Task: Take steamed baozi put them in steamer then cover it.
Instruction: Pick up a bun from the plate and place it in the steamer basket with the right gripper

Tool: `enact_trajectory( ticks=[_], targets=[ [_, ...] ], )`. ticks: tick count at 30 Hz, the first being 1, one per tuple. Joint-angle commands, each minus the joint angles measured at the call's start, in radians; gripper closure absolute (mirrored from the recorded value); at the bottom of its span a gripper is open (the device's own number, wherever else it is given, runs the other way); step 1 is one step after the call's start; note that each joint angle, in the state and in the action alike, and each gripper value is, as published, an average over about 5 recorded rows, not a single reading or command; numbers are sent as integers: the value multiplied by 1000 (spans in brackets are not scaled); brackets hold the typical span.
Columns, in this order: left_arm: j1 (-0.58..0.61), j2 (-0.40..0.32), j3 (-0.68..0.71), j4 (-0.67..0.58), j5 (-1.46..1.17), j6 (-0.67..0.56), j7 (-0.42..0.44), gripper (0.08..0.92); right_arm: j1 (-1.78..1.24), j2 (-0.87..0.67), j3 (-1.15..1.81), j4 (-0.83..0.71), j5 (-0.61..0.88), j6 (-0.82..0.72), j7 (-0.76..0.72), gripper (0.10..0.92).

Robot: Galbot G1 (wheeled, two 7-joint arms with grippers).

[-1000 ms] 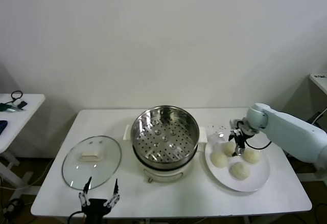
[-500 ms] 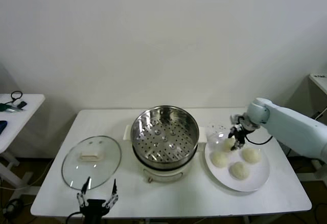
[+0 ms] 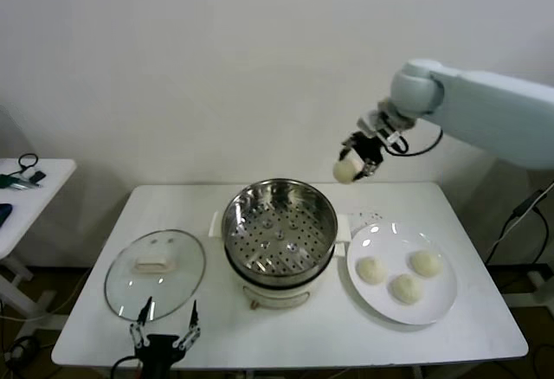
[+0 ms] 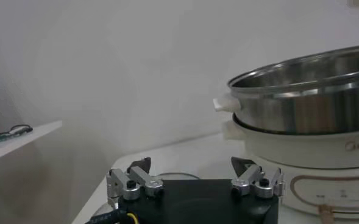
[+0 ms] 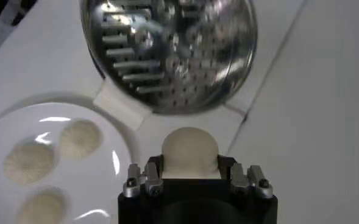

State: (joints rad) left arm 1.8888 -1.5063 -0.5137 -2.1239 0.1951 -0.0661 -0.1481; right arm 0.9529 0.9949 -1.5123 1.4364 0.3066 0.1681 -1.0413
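Next, my right gripper lets go of the baozi on the wall side of the steamer basket's perforated bottom (image 3: 280, 209) (image 5: 197, 64), behind its middle. The baozi is now held high beside the steamer.
My right gripper (image 3: 351, 168) (image 5: 189, 169) is shut on one cream-white baozi (image 3: 345, 171) (image 5: 189, 152), held high in the air just right of the steamer (image 3: 280, 226) (image 5: 170, 45). The steamer's perforated steel basket holds nothing. Three more baozi (image 3: 371, 270) (image 3: 425, 262) (image 3: 405, 288) lie on the white plate (image 3: 440, 305) (image 5: 57, 115) to the steamer's right. The glass cover (image 3: 155, 273) with its cream handle rests flat on the table, left of the steamer. My left gripper (image 3: 164, 325) (image 4: 195, 170) hovers open at the table's front edge, near the cover.
The cream pot base (image 4: 301, 155) under the basket has side handles (image 3: 215, 223). A side table (image 3: 26, 190) with small items stands at the far left. The white wall is close behind the table.
My right gripper closed on a baozi on the plate, then lifted it up and leftward toward the steamer. The plate now holds three. The left arm stayed still.
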Motion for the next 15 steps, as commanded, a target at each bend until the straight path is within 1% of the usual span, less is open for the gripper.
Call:
enact_trajectory(
  ticks=[1, 4, 6, 8, 12, 15],
  targets=[
    [-3, -3, 5, -2, 1, 5, 1, 177, 51, 138, -69, 187, -188, 233, 104, 419],
    [-2, -7, 4, -4, 1, 4, 0, 177, -66, 148, -48, 122, -337, 282, 148, 416],
    [-1, -10, 2, -8, 1, 4, 0, 177, -147, 159, -29, 40, -437, 318, 174, 418],
    [-1, -12, -1, -10, 1, 4, -1, 177, -224, 173, -6, -54, -507, 351, 198, 420],
    [4, -14, -4, -10, 2, 1, -4, 177, -355, 217, 47, -230, -595, 412, 235, 418],
    [10, -15, -6, -9, 3, -2, -7, 177, -417, 253, 83, -337, -616, 442, 254, 419]
  ],
)
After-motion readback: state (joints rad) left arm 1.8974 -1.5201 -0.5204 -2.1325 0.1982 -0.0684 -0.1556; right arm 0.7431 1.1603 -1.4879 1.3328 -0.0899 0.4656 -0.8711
